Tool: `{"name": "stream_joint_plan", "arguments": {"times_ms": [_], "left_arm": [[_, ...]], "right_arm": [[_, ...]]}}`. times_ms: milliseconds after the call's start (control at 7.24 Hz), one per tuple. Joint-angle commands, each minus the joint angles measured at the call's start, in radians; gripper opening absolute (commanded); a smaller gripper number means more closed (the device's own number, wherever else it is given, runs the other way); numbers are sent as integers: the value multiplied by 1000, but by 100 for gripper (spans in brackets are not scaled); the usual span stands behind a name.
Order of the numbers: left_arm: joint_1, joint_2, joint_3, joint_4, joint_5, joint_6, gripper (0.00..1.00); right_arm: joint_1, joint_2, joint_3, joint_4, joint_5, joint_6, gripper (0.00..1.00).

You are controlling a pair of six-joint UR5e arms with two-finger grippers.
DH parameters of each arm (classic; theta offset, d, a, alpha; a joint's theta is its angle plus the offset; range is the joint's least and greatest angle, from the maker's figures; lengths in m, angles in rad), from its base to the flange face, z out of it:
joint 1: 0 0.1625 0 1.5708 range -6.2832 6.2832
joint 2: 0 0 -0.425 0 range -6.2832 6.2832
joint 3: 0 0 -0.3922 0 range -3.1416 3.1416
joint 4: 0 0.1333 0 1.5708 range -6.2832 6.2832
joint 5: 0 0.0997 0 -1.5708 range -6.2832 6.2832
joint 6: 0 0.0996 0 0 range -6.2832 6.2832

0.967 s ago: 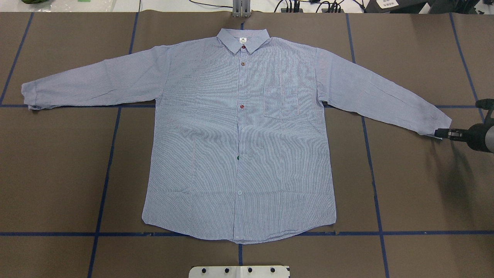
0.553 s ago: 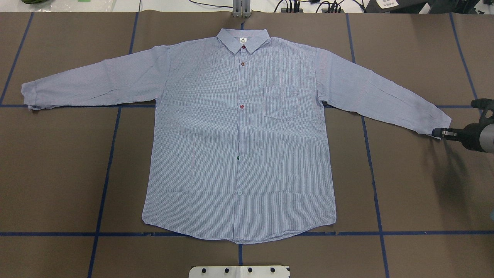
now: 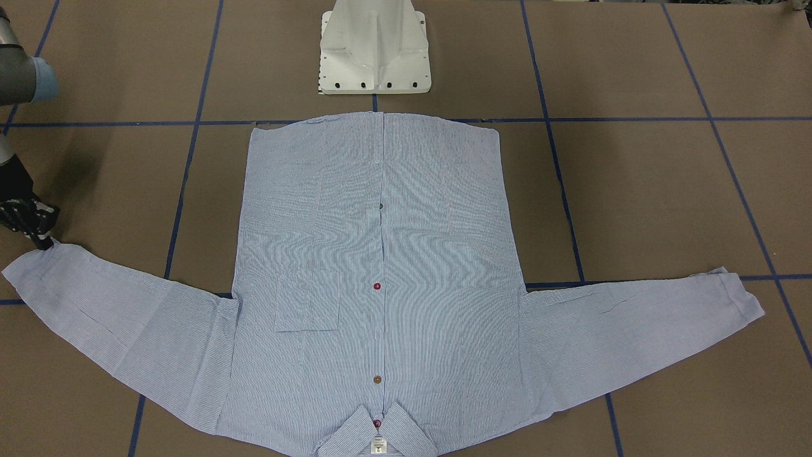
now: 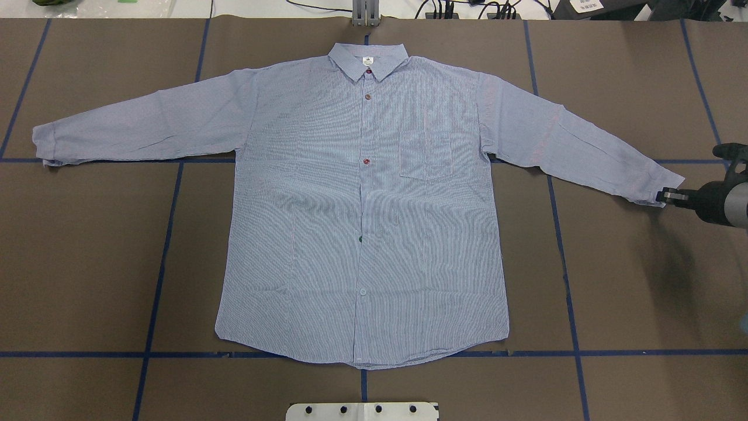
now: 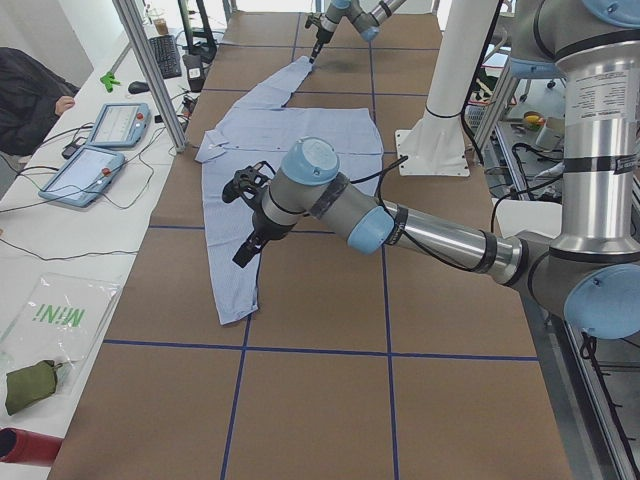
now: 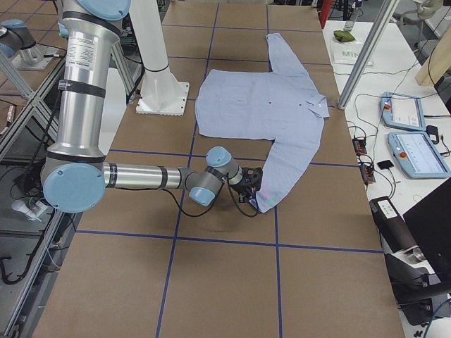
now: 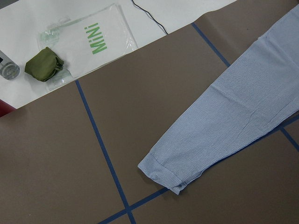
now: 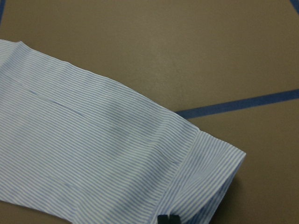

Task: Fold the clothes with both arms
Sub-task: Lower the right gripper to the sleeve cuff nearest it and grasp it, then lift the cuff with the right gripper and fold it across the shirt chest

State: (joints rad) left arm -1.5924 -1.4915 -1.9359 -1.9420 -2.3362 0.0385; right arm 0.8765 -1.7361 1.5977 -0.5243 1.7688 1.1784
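I need to have my right gripper let go of the sleeve's cuff on the shirt front, across the buttons from the pocket [image 3: 431, 285].
The light blue striped shirt [image 4: 327, 234] lies flat and face up on the brown table, collar at the far side, both sleeves spread out. My right gripper [image 4: 663, 197] is at the corner of the right sleeve's cuff [image 4: 651, 181]. In the right wrist view its black fingertips [image 8: 168, 218] sit closed on the cuff's edge [image 8: 205, 163]. In the front-facing view it is at the left [image 3: 43, 241]. My left gripper [image 5: 245, 250] shows only in the exterior left view, hovering above the left sleeve; I cannot tell if it is open. The left wrist view looks down on the left cuff [image 7: 163, 170].
The white pedestal base [image 3: 374, 47] stands at the table's near edge, just past the shirt's hem. Blue tape lines cross the table. Beyond the far edge lie a clear plastic bag [image 7: 93, 37], a green pouch [image 7: 44, 65] and tablets [image 5: 95, 170].
My right gripper has shifted slightly toward the table's far side with the right cuff's corner. A new crease shows across the right sleeve. The rest of the shirt has not moved.
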Motion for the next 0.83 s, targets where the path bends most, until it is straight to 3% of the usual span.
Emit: {"name": "stream_joint_plan", "arguments": {"times_ms": [0,415,553,691], "left_arm": [[0,-1,0,0,0,-2,100],[0,-6,0,0,0,-5,100],[0,-6,0,0,0,-8,100],[0,-7,0,0,-2,-8,100]], "right_arm": [[24,24,115,-49,6,-2,0],[10,301,110,-40,-9,3,0],[-26,428,70,-36,-14,0,0],[-89,567,3,-37,-79,9,0]]}}
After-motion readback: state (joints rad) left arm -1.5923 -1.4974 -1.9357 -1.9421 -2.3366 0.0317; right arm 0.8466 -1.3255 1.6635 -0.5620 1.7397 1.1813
